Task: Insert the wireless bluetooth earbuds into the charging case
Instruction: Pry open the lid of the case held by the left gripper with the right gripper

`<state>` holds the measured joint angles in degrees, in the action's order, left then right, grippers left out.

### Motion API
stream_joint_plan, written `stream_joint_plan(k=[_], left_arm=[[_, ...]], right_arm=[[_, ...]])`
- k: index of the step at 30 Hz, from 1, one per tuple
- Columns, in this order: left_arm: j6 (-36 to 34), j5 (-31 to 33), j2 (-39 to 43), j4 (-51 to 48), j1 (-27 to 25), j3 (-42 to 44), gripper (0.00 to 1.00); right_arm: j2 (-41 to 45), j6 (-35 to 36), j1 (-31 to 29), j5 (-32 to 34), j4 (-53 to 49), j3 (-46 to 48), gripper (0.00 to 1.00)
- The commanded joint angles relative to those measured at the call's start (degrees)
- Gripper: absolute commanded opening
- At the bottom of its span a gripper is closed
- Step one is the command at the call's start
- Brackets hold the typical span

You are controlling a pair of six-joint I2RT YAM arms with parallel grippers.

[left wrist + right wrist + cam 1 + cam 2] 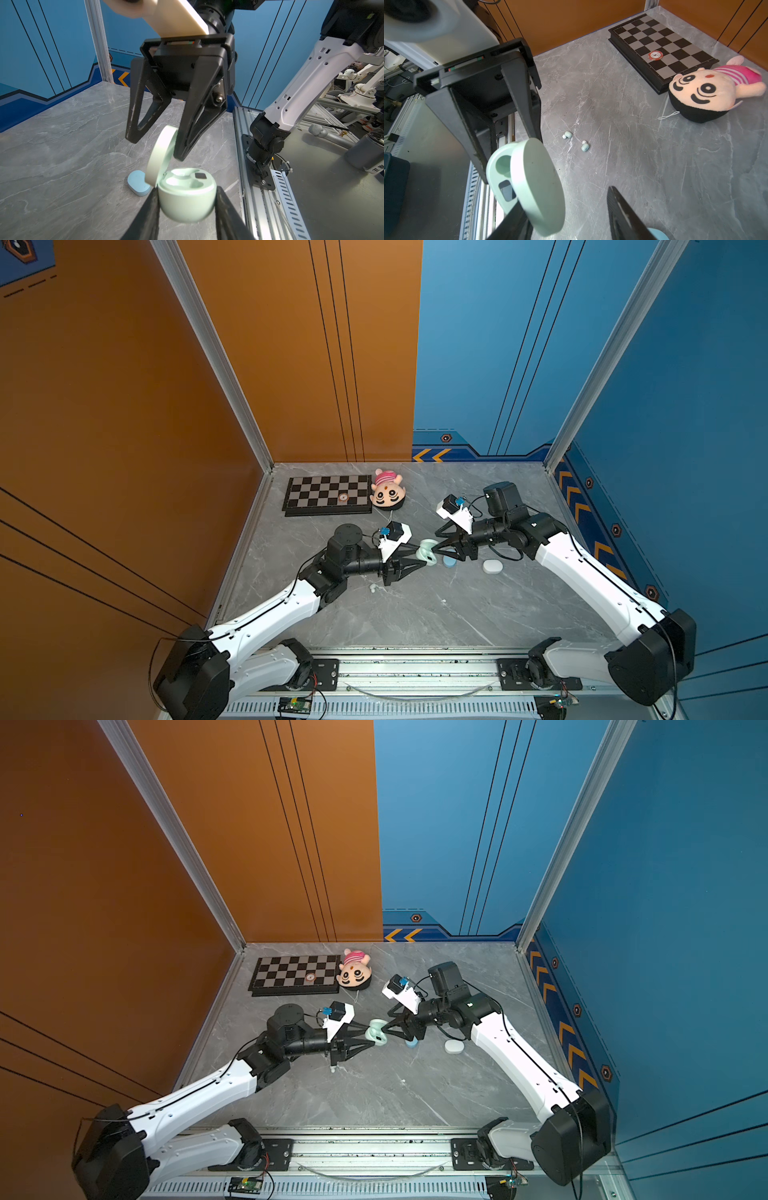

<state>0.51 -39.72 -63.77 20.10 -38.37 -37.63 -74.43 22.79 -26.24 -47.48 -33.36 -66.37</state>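
Note:
The left gripper clamps the base of the charging case around its wells, so the right gripper should steady the lid while the left gripper takes the lid's edge [154,168].
My left gripper [187,202] is shut on the base of a mint-green charging case [187,199], held well above the table in both top views [430,558] [379,1038]. Its hinged lid [160,153] stands open. My right gripper [564,199] is open around that lid [537,187]: one finger touches it and the other stands well clear. A hollow well [503,166] shows inside the case. Two pale wireless bluetooth earbuds [567,134] [585,147] lie loose on the table under the left arm [374,587].
A light blue shut case [449,561] [138,185] and a white shut case [492,566] lie under the right arm. At the back are a chessboard [328,494] with a chip [343,497] and a plush doll [387,489]. A metal rail [415,668] runs along the front edge.

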Motion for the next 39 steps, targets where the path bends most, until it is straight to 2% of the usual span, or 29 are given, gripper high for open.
stream_joint_plan(k=[1, 8, 16, 17, 19, 21, 22, 24, 28, 31, 35, 37, 39], left_arm=[[0.83, -1.59, 0.13, 1.18, -0.45, -2.05, 0.00], [1.75, -1.49, -0.27, 1.18, -0.48, -2.27, 0.00], [3.28, -0.45, -0.50, 1.35, -0.42, -2.78, 0.00], [3.59, 0.11, -0.43, 1.35, -0.37, -2.77, 0.05], [4.31, 1.63, -0.01, 1.60, -0.26, -2.45, 0.35], [4.48, 2.82, 0.68, 1.71, -0.21, -1.87, 0.54], [4.47, 3.43, 1.13, 1.77, -0.13, -1.60, 0.60], [4.41, 4.13, 1.80, 1.71, 0.12, -1.24, 0.66], [5.46, 5.37, 2.12, 2.83, 0.23, -0.70, 0.68], [5.95, 5.89, 2.06, 3.19, 0.23, -0.61, 0.69], [4.17, 10.07, 3.68, 3.16, 0.70, 0.18, 0.72], [2.66, 10.75, 4.09, 1.98, 1.13, -0.50, 0.72], [0.17, 9.87, 3.59, -1.21, 1.54, -2.60, 0.67]], right_arm=[[1.37, 1.27, 0.22, 1.25, 1.30, 0.80, 0.50], [2.09, 2.40, 0.22, 0.95, 1.46, 1.14, 0.32], [4.24, 3.19, 0.22, 1.77, 3.18, 2.18, 0.21], [4.59, 3.14, 0.22, 1.99, 3.59, 2.29, 0.20], [5.09, 3.14, 0.21, 2.85, 4.17, 2.67, 0.18], [5.53, 3.23, 0.22, 3.48, 4.36, 2.68, 0.17], [5.55, 3.30, 0.14, 3.75, 4.36, 2.62, 0.16], [5.66, 3.24, 0.07, 3.84, 4.36, 2.45, 0.13], [5.60, 3.40, -0.13, 3.87, 4.54, 2.43, 0.07], [5.27, 3.71, -0.22, 4.91, 4.63, 2.56, 0.06], [5.91, 5.31, -1.07, 7.30, 4.62, 2.44, 0.05], [6.87, 6.86, -2.28, 8.57, 4.45, 2.48, 0.05], [7.95, 8.33, -3.71, 9.49, 4.45, 2.66, 0.05]])
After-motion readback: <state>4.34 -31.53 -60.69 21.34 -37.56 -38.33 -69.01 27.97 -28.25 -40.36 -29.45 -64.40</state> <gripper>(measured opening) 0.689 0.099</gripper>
